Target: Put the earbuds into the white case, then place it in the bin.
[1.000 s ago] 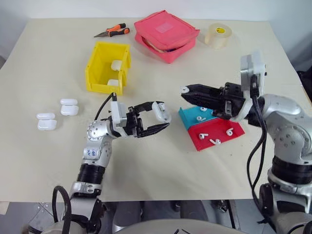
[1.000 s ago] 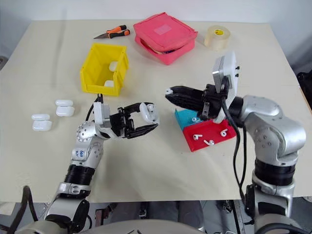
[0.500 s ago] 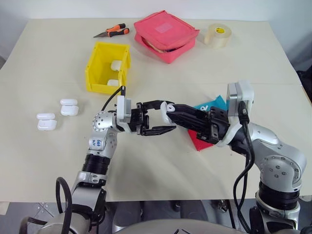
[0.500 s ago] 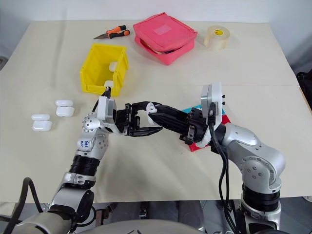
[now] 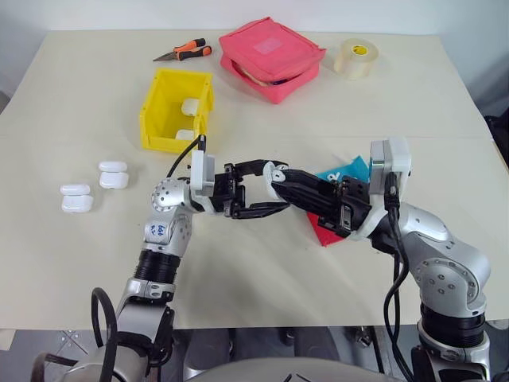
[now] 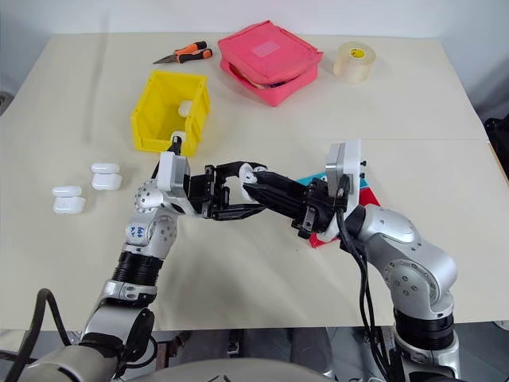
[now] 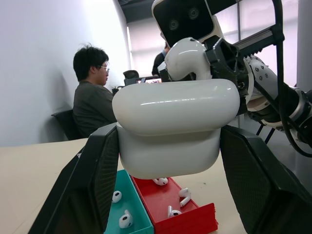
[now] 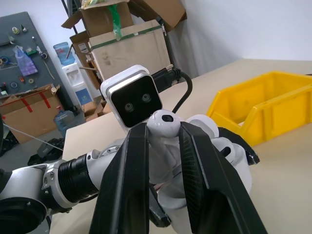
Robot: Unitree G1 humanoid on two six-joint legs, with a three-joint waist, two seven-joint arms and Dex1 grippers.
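Note:
The robot's right gripper should release the earbud in the open slot of the white case (image 5: 278, 179) (image 8: 172, 189), next to the other earbud.
My left gripper (image 5: 269, 189) is shut on the white case (image 7: 170, 107), held level above the table between both black fingers (image 7: 92, 180). My right gripper (image 5: 278, 179) reaches in from the right, shut on one earbud (image 8: 163, 122). That earbud (image 7: 187, 58) sits right at the top of the case; I cannot tell whether it touches. More earbuds (image 7: 184, 192) lie in the red tray (image 5: 322, 231) and the blue tray (image 5: 347, 169) beneath the right arm. The yellow bin (image 5: 171, 143) stands at the back left with two white cases (image 5: 189, 106) inside.
Two spare white cases (image 5: 112, 175) lie at the left of the table. A pink pouch (image 5: 270, 56), a tape roll (image 5: 354, 57) and orange pliers (image 5: 184, 52) sit along the far edge. A seated person (image 7: 95, 97) shows in the left wrist view's background.
The right gripper has swung left with the earbud, from above the trays to the case. The left gripper has lifted the case slightly toward it. Over the last half second both stayed nearly still.

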